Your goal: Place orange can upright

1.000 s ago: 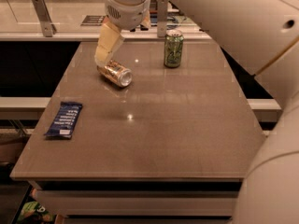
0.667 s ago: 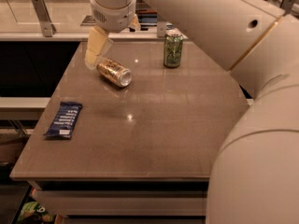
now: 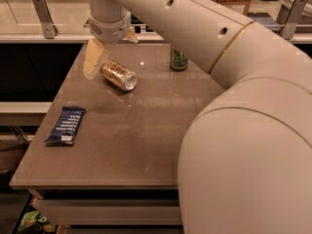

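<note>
The robot's gripper needs to next close on the back end [image 3: 109, 69] of the orange can, so that the can's front-facing silver end stays free.
The orange can [image 3: 118, 75] lies on its side on the brown table [image 3: 146, 130], towards the back left, with its silver end facing front right. My gripper [image 3: 112, 48] hangs just above and behind the can. It is open and empty. One pale fingertip [image 3: 92, 58] is down at the can's left end. The other finger [image 3: 131, 35] only peeks out beside the wrist. My arm sweeps across the right of the view.
A green can [image 3: 178, 60] stands upright at the back of the table, partly hidden by my arm. A blue snack packet [image 3: 66, 125] lies near the left edge. A railing and counter run behind the table.
The gripper has moved left and lower, so its left finger now sits by the can's left end. The arm fills more of the view. The can has not moved.
</note>
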